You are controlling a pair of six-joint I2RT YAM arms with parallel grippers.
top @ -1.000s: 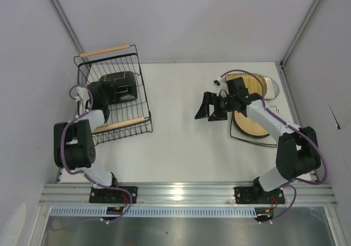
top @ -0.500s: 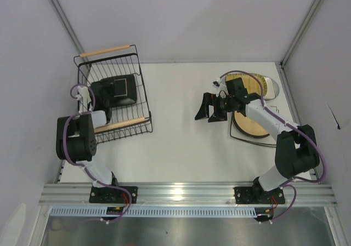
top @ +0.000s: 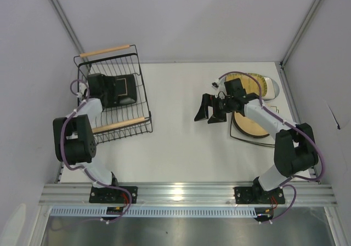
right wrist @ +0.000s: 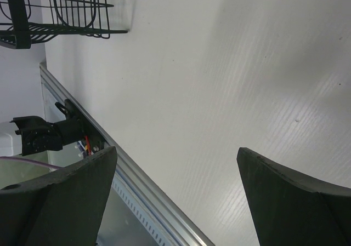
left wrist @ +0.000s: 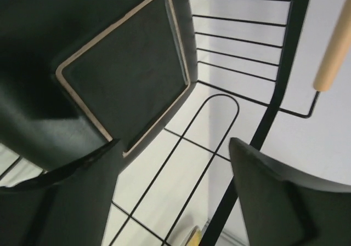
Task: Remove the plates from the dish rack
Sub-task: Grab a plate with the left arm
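Observation:
The dark square plate's edge is outside the open fingers of my left gripper, so next I tip the plate up, then close around its raised edge (left wrist: 160, 130) first.
The black wire dish rack (top: 143, 101) stands at the left with a wooden handle (top: 105, 50) at the back. One dark square plate (top: 125, 88) with a thin tan rim (left wrist: 126, 76) lies tilted inside it. My left gripper (top: 108, 90) is down in the rack beside that plate, open (left wrist: 175, 196). Only rack wires (left wrist: 219, 101) show between its fingers, and the plate's edge sits by the left finger (left wrist: 66, 202). My right gripper (top: 207, 112) hovers open over bare table (right wrist: 175, 191) at centre right, holding nothing.
At the right, plates lie stacked on the table: a tan round plate (top: 249, 123) on a square one (top: 258, 140), a mustard ribbed plate (top: 249, 83) and a pale round one (top: 272, 88). The rack's far corner (right wrist: 55, 10) shows in the right wrist view.
My left gripper has opened wider and shifted toward the back of the rack. The dark plate stays in the rack, slightly shifted. The right arm has barely moved.

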